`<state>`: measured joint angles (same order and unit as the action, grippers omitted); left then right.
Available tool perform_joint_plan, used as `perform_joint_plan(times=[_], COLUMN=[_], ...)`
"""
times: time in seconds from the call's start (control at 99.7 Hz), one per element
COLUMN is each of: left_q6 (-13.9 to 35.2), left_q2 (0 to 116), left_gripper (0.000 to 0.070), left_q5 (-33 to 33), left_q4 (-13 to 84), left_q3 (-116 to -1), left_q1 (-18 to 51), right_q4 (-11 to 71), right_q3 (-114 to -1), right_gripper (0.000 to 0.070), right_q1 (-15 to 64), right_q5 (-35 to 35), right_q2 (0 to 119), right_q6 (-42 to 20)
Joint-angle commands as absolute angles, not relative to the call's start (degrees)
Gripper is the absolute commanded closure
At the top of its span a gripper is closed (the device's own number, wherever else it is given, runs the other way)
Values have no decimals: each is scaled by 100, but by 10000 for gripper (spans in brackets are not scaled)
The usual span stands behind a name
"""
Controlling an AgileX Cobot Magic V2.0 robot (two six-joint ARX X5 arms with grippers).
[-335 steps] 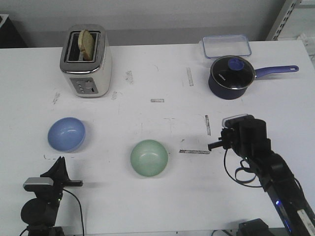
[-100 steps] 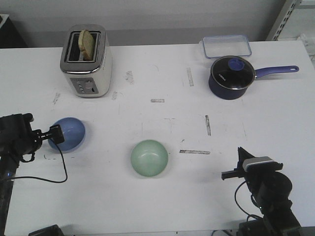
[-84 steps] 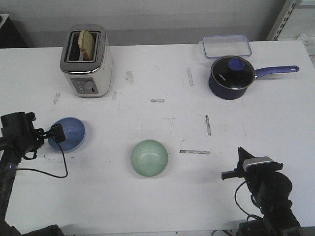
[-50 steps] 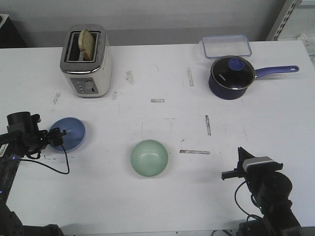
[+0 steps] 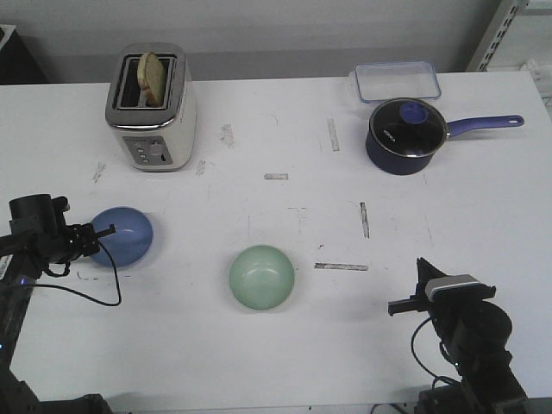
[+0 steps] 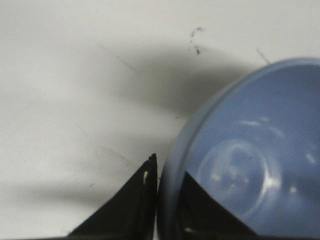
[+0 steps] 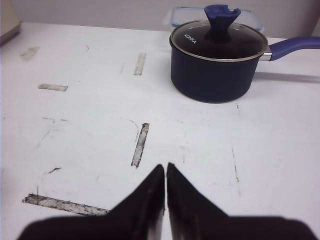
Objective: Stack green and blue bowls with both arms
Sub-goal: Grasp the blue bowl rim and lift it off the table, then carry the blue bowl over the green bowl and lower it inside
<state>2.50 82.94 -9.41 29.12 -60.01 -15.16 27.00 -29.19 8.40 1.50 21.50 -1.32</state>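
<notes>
Next, my left gripper releases the blue bowl inside the green bowl (image 5: 261,275) close to the middle of the table.
The blue bowl (image 5: 125,235) sits at the left of the table. My left gripper (image 5: 97,235) is at its left rim, shut on it. In the left wrist view the bowl (image 6: 250,165) fills one side, and my left gripper (image 6: 167,172) pinches its rim, one finger outside and one inside. The green bowl (image 5: 261,276) sits alone near the table's middle, untouched. My right gripper (image 5: 420,278) is shut and empty at the front right, well away from both bowls. In the right wrist view my right gripper (image 7: 165,170) points over bare table.
A toaster (image 5: 150,108) with a slice of bread stands at the back left. A dark navy saucepan (image 5: 406,134) with lid and long handle stands at the back right, also in the right wrist view (image 7: 217,60). A clear lidded box (image 5: 396,80) lies behind it.
The right arm drew back from the table's middle to the front right. The left arm came in from the left to the blue bowl, closed on its rim and nudged it slightly right.
</notes>
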Motion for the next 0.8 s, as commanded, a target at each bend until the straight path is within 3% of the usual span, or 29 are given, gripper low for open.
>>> perform_joint_plan(times=[0.0,0.351,0.793], left_q6=[272,1352,1483], left_q2=[8060,6928,6956], left_gripper=[700,700,700], left_q5=[-1022,-1669,-1682], left_q4=[2856,2801,3074], left_q3=[-6302,-6984,-7000], left_q1=[-1496,-810,2161], right_q4=[2620,2620,2620], right_q3=[-2917,-2917,-2917], right_gripper=[700,700,700], right_q1=[838,838,838], right_q5=[154,152,152], right_q2=[2185,2187,2187], right_q6=[-148,-148,-148])
